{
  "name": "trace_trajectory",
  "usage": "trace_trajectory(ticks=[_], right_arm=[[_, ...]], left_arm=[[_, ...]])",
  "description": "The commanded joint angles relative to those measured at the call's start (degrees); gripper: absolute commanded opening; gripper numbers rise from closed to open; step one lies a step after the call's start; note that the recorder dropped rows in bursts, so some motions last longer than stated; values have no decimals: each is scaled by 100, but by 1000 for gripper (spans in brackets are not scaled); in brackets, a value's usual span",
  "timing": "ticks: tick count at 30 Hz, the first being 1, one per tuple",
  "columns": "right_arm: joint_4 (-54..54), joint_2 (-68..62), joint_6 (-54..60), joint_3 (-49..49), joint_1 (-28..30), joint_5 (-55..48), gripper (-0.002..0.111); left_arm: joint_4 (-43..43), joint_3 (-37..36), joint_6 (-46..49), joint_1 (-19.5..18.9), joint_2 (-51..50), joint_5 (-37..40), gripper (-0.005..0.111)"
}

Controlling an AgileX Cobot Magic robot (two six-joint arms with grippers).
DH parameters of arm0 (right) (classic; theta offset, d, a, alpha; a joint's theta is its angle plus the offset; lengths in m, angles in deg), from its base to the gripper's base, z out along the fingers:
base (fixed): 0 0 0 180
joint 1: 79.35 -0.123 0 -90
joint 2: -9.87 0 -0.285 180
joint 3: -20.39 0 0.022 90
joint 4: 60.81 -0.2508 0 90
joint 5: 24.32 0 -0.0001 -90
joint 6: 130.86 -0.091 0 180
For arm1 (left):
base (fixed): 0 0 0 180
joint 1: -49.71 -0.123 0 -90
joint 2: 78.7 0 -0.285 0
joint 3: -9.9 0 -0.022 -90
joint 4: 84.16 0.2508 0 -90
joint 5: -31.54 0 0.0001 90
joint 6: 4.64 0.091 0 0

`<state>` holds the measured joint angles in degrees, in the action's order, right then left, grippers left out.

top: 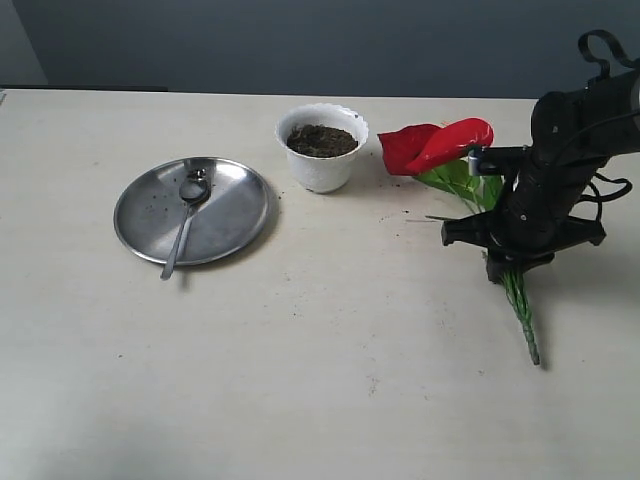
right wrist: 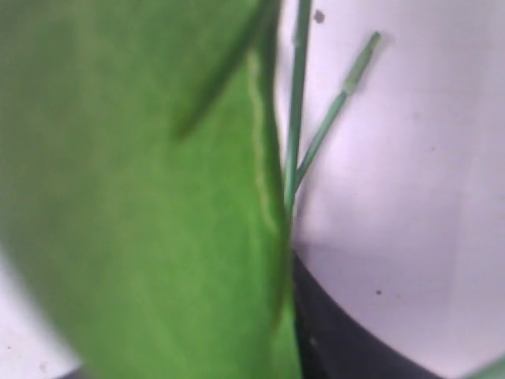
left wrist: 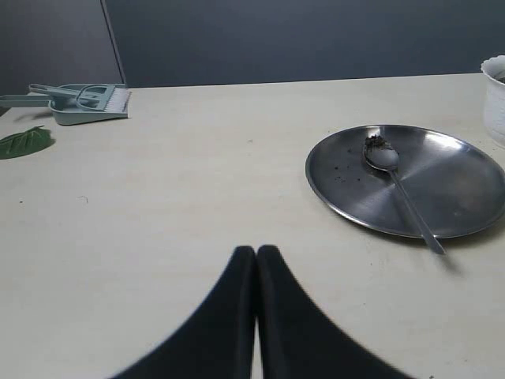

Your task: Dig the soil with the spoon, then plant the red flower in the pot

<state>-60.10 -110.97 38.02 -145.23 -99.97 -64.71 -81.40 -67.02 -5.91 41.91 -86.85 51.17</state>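
The red flower sits low in my right gripper with a short length of stem free below, so next I open and take the stem nearer the leaf (top: pixel 482 198).
The red flower (top: pixel 440 143) lies on the table at the right, its bloom pointing toward the white pot (top: pixel 322 170), which holds dark soil (top: pixel 322 140). My right gripper (top: pixel 508 268) is down over the flower's green stem (top: pixel 524 318), shut on it. In the right wrist view a green leaf (right wrist: pixel 142 197) fills the left half of the frame and presses against one black finger (right wrist: pixel 331 332). The spoon (top: pixel 185 215) rests in the steel plate (top: pixel 235 215) with a crumb of soil in its bowl (left wrist: pixel 377 144). My left gripper (left wrist: pixel 256 251) hovers shut and empty over bare table, short of the plate (left wrist: pixel 461 185).
A pale green dustpan with a brush (left wrist: pixel 87 101) and a loose green leaf (left wrist: pixel 24 142) lie far out in the left wrist view. Specks of soil dot the plate and the table near the pot. The pot's edge (left wrist: pixel 495 99) shows beside the plate.
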Motion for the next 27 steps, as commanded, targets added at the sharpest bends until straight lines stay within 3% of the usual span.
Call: trace_trajectory(ticks=[1, 7, 17, 23, 27], right_arm=[[35, 55, 13, -27, 0, -132, 19], [-15, 55, 13, -27, 0, -198, 49], [23, 55, 118, -38, 0, -232, 50], [72, 86, 253, -40, 0, -192, 62], [72, 101, 253, -52, 0, -143, 64]], left_arm=[[4, -30, 2, -9, 37, -45, 0], [4, -30, 2, -9, 37, -45, 0], [4, -30, 2, -9, 37, -45, 0], [4, -30, 2, -9, 37, -45, 0], [4, -30, 2, -9, 37, -45, 0]])
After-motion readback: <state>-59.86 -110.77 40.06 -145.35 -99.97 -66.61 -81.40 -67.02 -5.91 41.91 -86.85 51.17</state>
